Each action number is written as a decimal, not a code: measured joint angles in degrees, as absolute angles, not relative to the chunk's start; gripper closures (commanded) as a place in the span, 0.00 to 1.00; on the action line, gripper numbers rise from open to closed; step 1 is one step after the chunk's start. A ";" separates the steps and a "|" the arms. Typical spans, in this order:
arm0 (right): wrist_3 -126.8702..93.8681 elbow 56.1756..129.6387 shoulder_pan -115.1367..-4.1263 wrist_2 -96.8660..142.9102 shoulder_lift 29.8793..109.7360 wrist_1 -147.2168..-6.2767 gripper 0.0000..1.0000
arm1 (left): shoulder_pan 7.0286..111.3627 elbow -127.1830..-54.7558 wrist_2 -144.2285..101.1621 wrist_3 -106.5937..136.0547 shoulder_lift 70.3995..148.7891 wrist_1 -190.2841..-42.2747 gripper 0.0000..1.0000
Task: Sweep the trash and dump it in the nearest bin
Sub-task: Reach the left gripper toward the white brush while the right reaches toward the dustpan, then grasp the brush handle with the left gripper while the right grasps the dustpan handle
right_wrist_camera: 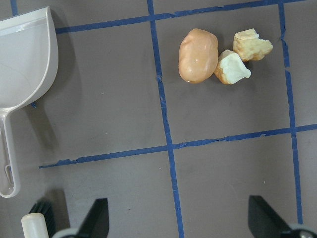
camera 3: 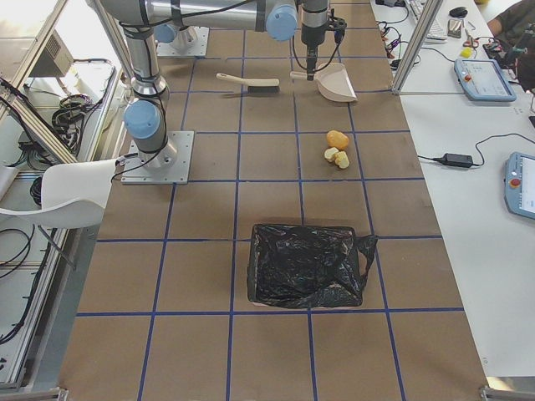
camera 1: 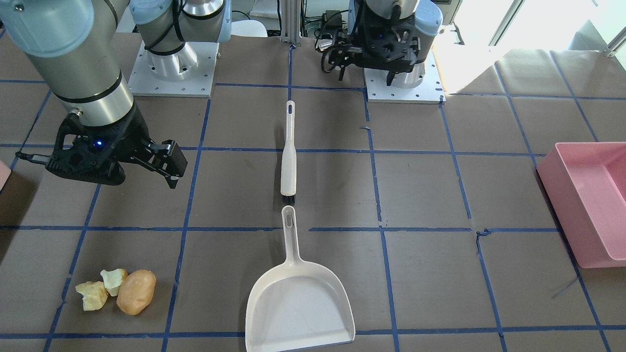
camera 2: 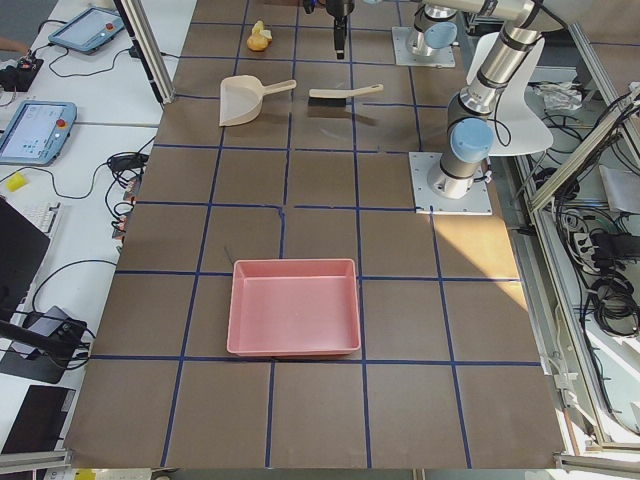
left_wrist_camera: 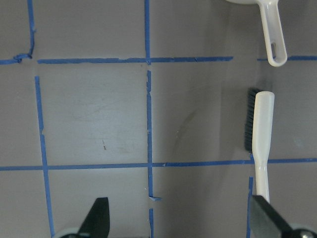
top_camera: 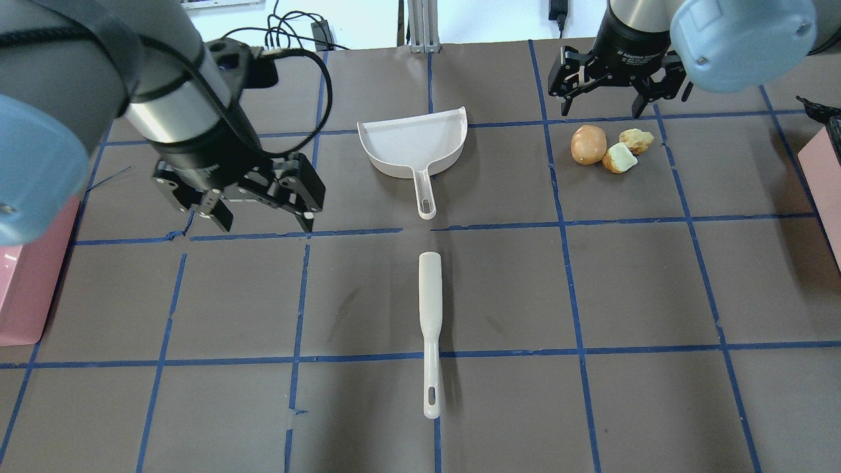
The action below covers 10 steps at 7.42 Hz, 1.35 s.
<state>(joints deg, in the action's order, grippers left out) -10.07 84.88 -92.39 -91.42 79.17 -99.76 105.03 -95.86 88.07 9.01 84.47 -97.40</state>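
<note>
The white brush has a handle end [camera 1: 290, 115] beside its hanging hole, farthest from the white dustpan, and my left gripper needs to close on it.
The trash is a brown potato [top_camera: 588, 144] and two pale chunks [top_camera: 621, 157] at the table's far right; they also show in the right wrist view [right_wrist_camera: 198, 54]. A white dustpan [top_camera: 414, 144] and a white brush [top_camera: 430, 309] lie in line at the table's middle. My left gripper [top_camera: 263, 220] is open and empty, raised left of the brush [left_wrist_camera: 260, 134]. My right gripper [top_camera: 601, 108] is open and empty, raised near the trash. The peach-pink bin [top_camera: 821, 171] shows as a corner at the right edge, with a black bag [camera 3: 305, 263] in it.
A large bright pink tub [camera 1: 587, 205] stands at the table's end on my left. Blue tape lines grid the brown table [top_camera: 644, 282]. The arm bases [camera 1: 171, 73] are bolted at the table's near edge.
</note>
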 measured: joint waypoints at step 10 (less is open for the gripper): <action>-17.24 80.00 -107.28 -89.28 57.06 -122.05 0.00 | 125.94 -120.15 88.61 21.73 94.91 -60.68 0.10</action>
